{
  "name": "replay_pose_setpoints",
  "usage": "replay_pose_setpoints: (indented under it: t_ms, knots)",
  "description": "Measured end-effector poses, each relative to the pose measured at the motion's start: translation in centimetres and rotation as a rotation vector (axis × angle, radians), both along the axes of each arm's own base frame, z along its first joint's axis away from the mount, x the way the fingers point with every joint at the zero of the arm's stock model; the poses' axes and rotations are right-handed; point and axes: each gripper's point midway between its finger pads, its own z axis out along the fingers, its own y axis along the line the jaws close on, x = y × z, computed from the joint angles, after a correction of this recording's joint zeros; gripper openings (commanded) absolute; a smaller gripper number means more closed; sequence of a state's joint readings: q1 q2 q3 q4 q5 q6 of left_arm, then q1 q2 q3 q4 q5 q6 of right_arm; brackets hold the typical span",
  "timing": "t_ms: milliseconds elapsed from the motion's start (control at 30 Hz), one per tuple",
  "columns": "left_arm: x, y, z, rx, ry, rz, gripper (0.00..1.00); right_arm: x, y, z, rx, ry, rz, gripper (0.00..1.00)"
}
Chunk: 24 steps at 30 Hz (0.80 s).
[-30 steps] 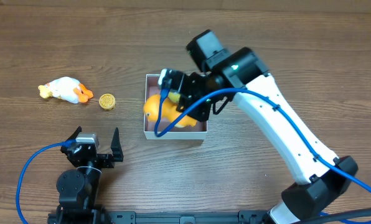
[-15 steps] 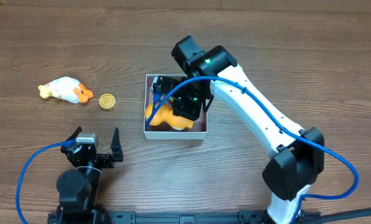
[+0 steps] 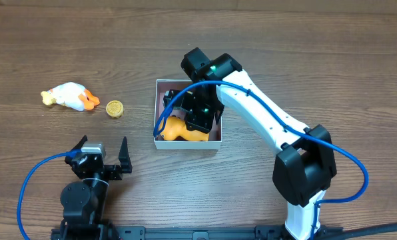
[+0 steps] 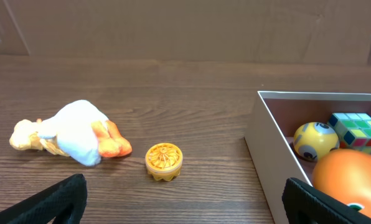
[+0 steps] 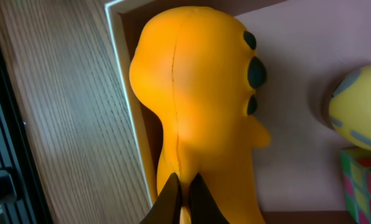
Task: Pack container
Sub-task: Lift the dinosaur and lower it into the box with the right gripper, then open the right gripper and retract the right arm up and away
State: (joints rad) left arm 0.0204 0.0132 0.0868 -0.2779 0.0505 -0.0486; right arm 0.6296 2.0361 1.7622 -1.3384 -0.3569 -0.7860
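Observation:
The orange soft toy will go down from my right gripper along the box's near side (image 3: 182,133) (image 5: 198,127), beside the yellow ball and colour cube.
The container (image 3: 185,145) is a shallow white-walled square box with a mauve floor (image 5: 297,68), at mid table; it also shows in the left wrist view (image 4: 267,140). My right gripper (image 5: 184,193) is shut on an orange soft toy (image 5: 198,106) and holds it down inside the box by the front wall (image 3: 180,131). A yellow ball (image 4: 314,140) and a colour cube (image 4: 357,129) lie in the box too. My left gripper (image 4: 184,199) is open and empty, low at the front left (image 3: 104,159).
A white and orange plush duck (image 3: 68,96) lies at the left, with a small yellow round toy (image 3: 114,109) beside it. Both show in the left wrist view: the duck (image 4: 73,134), the round toy (image 4: 164,161). Blue cables trail from both arms.
My right gripper has moved left and down into the box with the orange toy, which now lies lower by the front wall. The left arm has not moved.

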Motion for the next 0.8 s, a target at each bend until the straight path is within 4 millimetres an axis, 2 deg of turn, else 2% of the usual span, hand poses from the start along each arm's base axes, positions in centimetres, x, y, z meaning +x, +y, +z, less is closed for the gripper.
replay_pose_setpoints:
  t_ms: [200,433,767,800]
  knots:
    - [0.0,0.0,0.0,0.0,0.0,0.0,1.0,0.1,0.1,-0.4,0.002,-0.005,0.0,0.04]
    - [0.0,0.0,0.0,0.0,0.0,0.0,1.0,-0.8,-0.6,-2.0,-0.019,0.031,-0.001,0.04]
    - [0.0,0.0,0.0,0.0,0.0,0.0,1.0,-0.6,-0.4,-2.1,-0.011,0.024,-0.001,0.04]
    - [0.0,0.0,0.0,0.0,0.0,0.0,1.0,-0.6,-0.4,-2.1,-0.011,0.023,-0.001,0.13]
